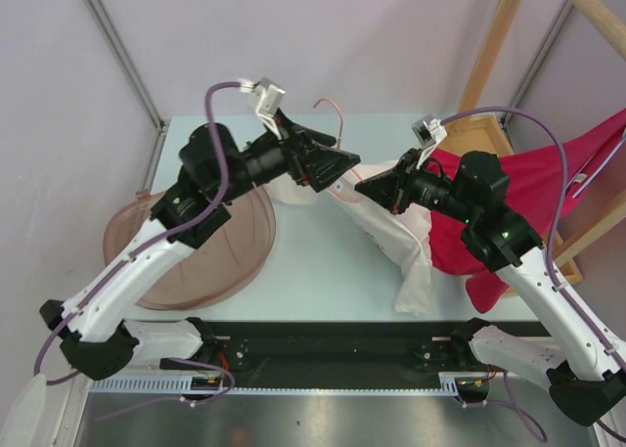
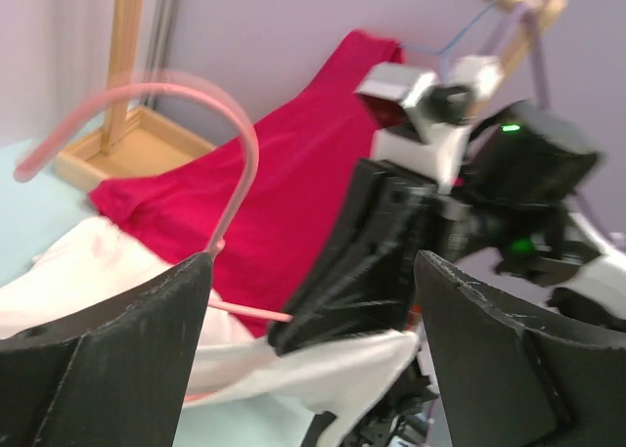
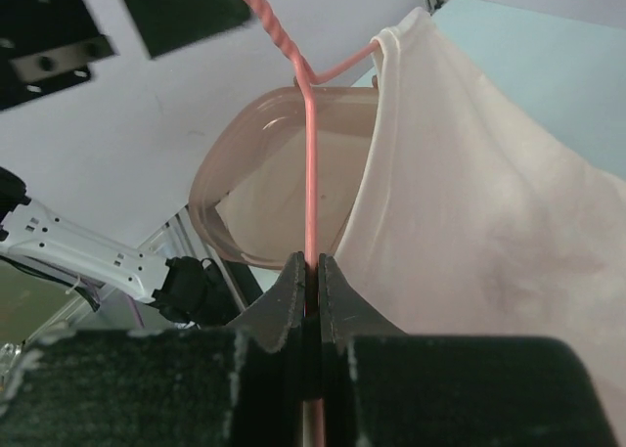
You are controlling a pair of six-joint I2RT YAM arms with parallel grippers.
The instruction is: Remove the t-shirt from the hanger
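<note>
I will hold the hanger with my left gripper while my right gripper takes its twisted neck (image 3: 291, 48), because my right gripper is too far down the hanger's wire.
A white t-shirt (image 1: 393, 234) hangs on a thin pink wire hanger (image 1: 334, 111) above the middle of the table. Its hem trails down to the surface. My right gripper (image 1: 366, 187) is shut on the hanger's wire (image 3: 309, 154) just below the twisted neck, with the t-shirt (image 3: 479, 202) draped to its right. My left gripper (image 1: 339, 161) stands open just left of the shirt's collar. In the left wrist view, the white cloth (image 2: 328, 361) and my right gripper (image 2: 386, 242) show between its spread fingers (image 2: 147, 349), and the hanger's hook (image 2: 230, 124) curves above them.
A red garment (image 1: 533, 178) hangs at the right on a wooden rack (image 1: 494, 46) whose tray base (image 1: 479, 132) sits on the table. A brownish translucent bowl (image 1: 210, 256) lies at the left under my left arm. The black rail (image 1: 323, 344) runs along the near edge.
</note>
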